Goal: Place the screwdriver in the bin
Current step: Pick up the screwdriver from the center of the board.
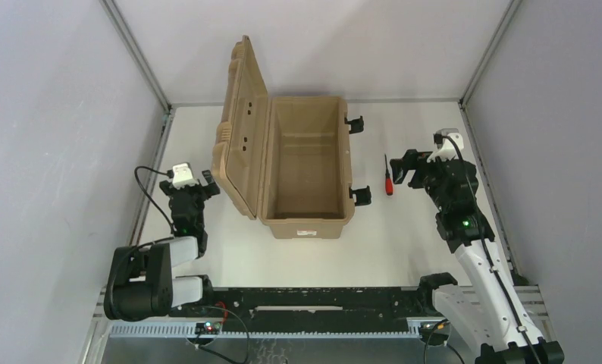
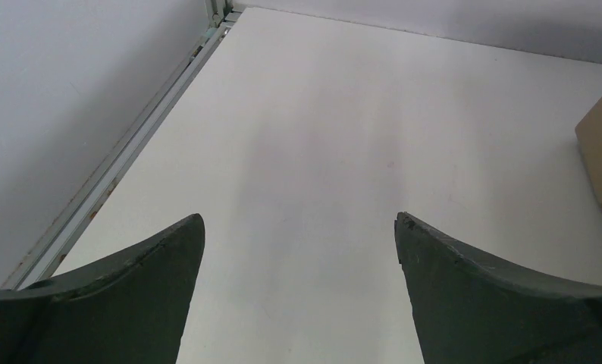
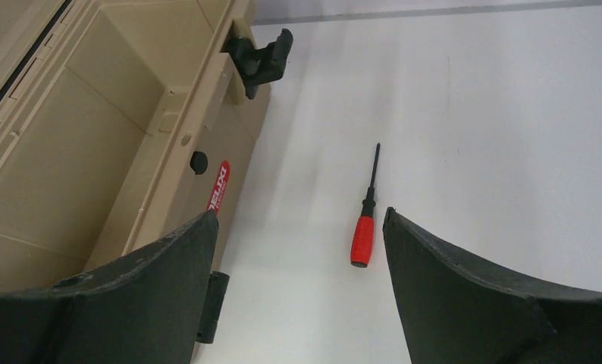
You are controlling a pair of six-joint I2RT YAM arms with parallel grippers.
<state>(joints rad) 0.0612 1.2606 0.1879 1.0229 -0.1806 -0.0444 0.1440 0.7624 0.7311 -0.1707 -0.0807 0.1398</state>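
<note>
Next, I move my right gripper down to the screwdriver's red handle (image 1: 389,186) (image 3: 362,241) and close it there, leaving the thin dark end free.
The screwdriver (image 1: 388,181) (image 3: 364,231), red handle and thin dark shaft, lies flat on the white table just right of the bin. The tan bin (image 1: 305,220) (image 3: 158,144) stands with its ribbed lid swung up to the left, its inside bare. My right gripper (image 1: 406,168) (image 3: 299,221) hovers open just right of the screwdriver; in the right wrist view the red handle lies below the gap, close to the right finger. My left gripper (image 1: 199,184) (image 2: 299,220) is open over bare table left of the bin's lid.
Two black latches (image 1: 355,123) (image 3: 261,57) stick out from the bin's right side toward the screwdriver. Metal frame rails (image 1: 151,182) (image 2: 131,144) run along the table's left and right edges, with grey walls behind them.
</note>
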